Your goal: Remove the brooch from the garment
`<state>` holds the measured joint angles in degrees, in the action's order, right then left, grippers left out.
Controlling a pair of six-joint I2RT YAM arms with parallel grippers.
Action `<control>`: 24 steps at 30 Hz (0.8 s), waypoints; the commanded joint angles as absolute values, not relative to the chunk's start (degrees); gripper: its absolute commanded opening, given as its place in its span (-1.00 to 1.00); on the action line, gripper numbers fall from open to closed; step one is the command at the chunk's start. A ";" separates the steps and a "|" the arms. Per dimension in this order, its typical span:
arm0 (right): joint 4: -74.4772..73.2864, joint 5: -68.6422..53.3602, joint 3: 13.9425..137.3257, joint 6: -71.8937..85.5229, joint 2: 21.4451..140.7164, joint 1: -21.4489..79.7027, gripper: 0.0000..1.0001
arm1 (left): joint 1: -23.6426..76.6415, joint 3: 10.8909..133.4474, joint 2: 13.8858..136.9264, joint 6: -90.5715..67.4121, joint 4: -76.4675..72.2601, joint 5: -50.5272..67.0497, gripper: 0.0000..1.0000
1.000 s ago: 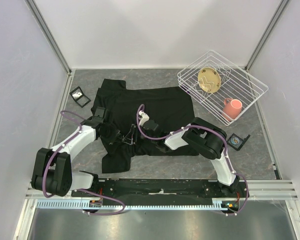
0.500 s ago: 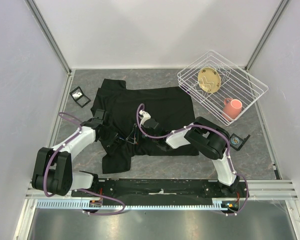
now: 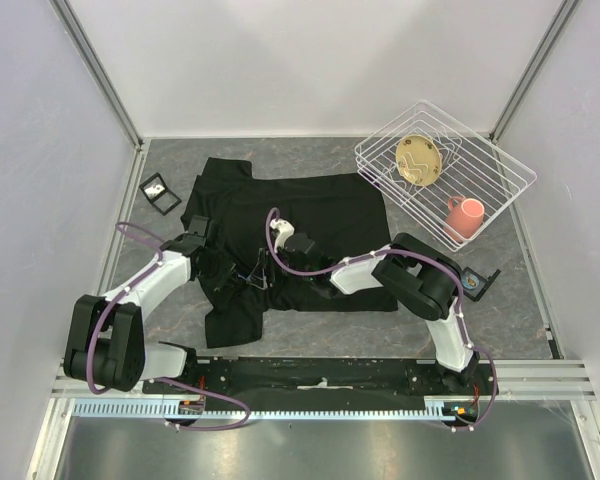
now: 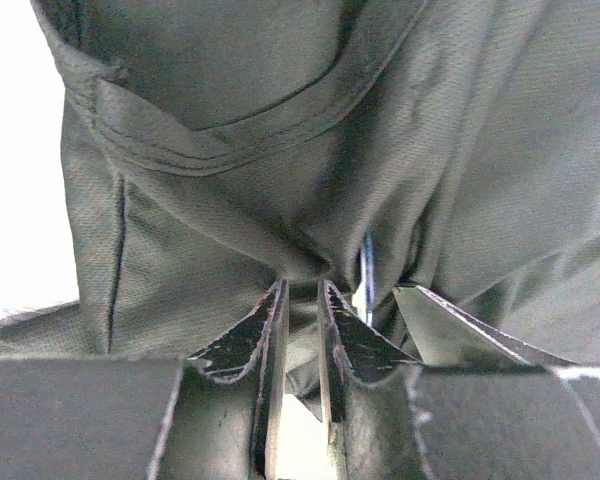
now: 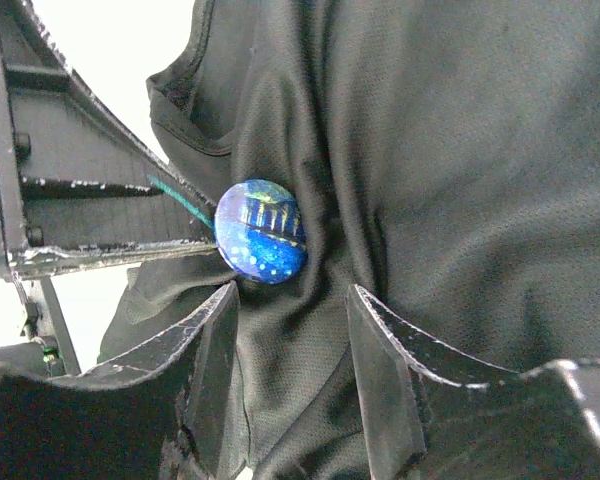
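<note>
The brooch's blue side stands broadside beyond the open fingers of my right gripper, so that gripper should pinch the brooch front to back [image 4: 366,277] and hold it still.
The black T-shirt garment [image 3: 320,215] lies spread on the grey table. My left gripper [image 3: 242,273] is shut on a raised fold of it near the lower left; in the left wrist view the fingertips [image 4: 276,305] pinch the fabric [image 4: 230,130]. The brooch [image 5: 261,231], a round blue disc with yellow marks, sits pinned on the garment [image 5: 460,150] in the right wrist view. My right gripper [image 5: 292,300] is open just below the brooch, its left finger [image 5: 220,330] close under it. In the top view the right gripper [image 3: 263,268] faces the left one; the brooch shows as a small blue spot between them.
A white wire rack [image 3: 500,165] at the back right holds a yellow plate [image 3: 418,160] and a pink mug [image 3: 465,215]. A small black box [image 3: 160,192] lies left of the garment, another [image 3: 477,282] at the right. Walls close in on three sides.
My right gripper has moved left, closer to the left gripper and the pinched fold. The left gripper has kept its hold on the fabric.
</note>
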<state>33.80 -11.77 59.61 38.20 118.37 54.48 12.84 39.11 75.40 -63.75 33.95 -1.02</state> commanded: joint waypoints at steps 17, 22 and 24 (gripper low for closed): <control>23.82 -9.14 71.27 24.79 120.14 57.22 -0.04 | 12.66 42.36 76.73 -63.46 33.05 -0.53 -0.49; 23.29 -8.97 72.07 24.79 120.50 57.48 -0.10 | 12.66 42.89 76.38 -63.28 33.13 -0.44 -0.49; 23.38 -9.05 71.98 24.79 120.67 57.48 -0.10 | 12.66 43.15 76.46 -63.19 33.05 -0.53 -0.48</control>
<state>22.72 -10.13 69.87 26.04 119.81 57.19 12.51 40.77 76.44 -63.75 33.71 -0.95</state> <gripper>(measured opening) 0.454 0.252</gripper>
